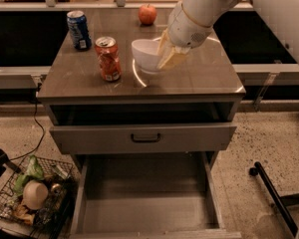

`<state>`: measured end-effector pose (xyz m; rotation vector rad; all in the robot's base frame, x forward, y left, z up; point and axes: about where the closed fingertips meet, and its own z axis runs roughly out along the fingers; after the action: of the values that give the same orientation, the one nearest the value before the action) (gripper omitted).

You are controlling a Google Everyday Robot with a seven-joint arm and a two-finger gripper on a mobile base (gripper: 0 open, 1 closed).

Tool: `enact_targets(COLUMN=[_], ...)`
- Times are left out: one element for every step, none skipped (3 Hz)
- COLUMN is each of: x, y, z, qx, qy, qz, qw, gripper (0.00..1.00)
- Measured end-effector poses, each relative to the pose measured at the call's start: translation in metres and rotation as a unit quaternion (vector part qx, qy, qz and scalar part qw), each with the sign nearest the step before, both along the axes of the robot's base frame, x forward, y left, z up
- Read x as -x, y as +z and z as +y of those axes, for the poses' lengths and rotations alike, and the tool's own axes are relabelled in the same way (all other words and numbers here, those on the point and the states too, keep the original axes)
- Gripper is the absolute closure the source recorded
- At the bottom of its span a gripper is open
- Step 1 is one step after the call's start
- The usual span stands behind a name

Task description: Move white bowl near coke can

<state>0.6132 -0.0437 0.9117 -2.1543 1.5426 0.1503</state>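
Next, my gripper lets go of the white bowl on the cabinet top beside the coke can [146, 77], near the cabinet's front edge.
The white bowl [145, 56] is held by my gripper [165, 55] just above or at the cabinet top, a short way right of the coke can [108, 59]. The can stands upright near the top's front left. My gripper's yellowish fingers [172, 58] are shut on the bowl's right rim, and the white arm comes in from the upper right. A small gap separates bowl and can.
A blue soda can [78, 30] stands at the back left and a red apple [147, 14] at the back centre of the cabinet top [204, 76]. The bottom drawer [144, 203] is pulled open below. A wire basket [30, 195] with clutter sits on the floor at left.
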Motion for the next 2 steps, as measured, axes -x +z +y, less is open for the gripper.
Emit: enact_targets(x=[0.001, -0.002], y=[-0.01, -0.023], z=[0.002, 0.003], qx=[0.018, 0.031], qy=[0.002, 0.001], qz=[0.013, 0.015], qw=[0.9997, 0.9994], gripper=[1.0, 1.0])
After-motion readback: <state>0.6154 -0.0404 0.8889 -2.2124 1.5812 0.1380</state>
